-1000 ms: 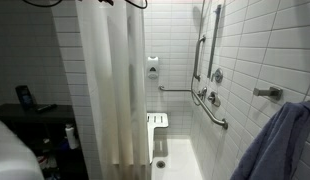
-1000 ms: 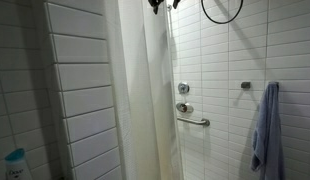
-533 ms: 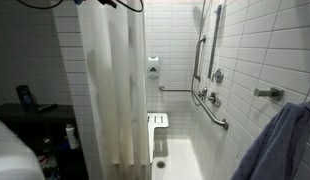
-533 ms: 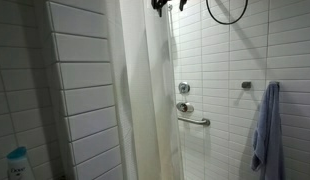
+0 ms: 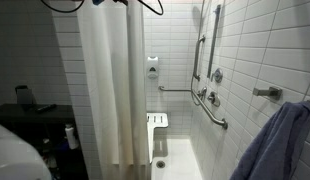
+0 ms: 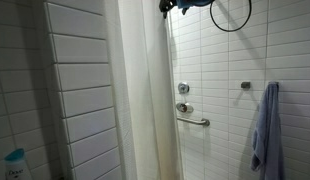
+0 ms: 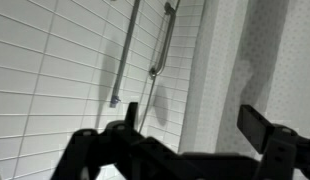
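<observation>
The edge of the curtain runs through the gap of my open gripper, with tiles next to it, so I need to move farther over the curtain and close on the fabric there (image 7: 257, 75).
A white shower curtain (image 5: 110, 85) hangs in front of a tiled shower stall and also shows in the other exterior view (image 6: 145, 90). My gripper (image 6: 176, 6) is up at the curtain's top edge, by the rail, mostly cut off by the frame; a black cable loop (image 6: 231, 14) hangs beside it. In the wrist view the gripper (image 7: 192, 125) is open, its two dark fingers (image 7: 255, 127) wide apart. The curtain (image 7: 235, 70) fills only the right side of that view; the tiled wall with its grab bars fills the rest. I cannot tell if a finger touches the fabric.
The stall has grab bars (image 5: 210, 105), a shower rail (image 7: 163, 45), valves (image 6: 183, 97), a folding seat (image 5: 157, 121) and a soap dispenser (image 5: 152, 66). A blue towel (image 6: 265, 125) hangs on a wall hook. A dark counter with bottles (image 5: 35, 125) stands beside the curtain.
The gripper and its cable loop have moved along the top of the curtain toward the shower wall. The curtain's folds hang smoother than before.
</observation>
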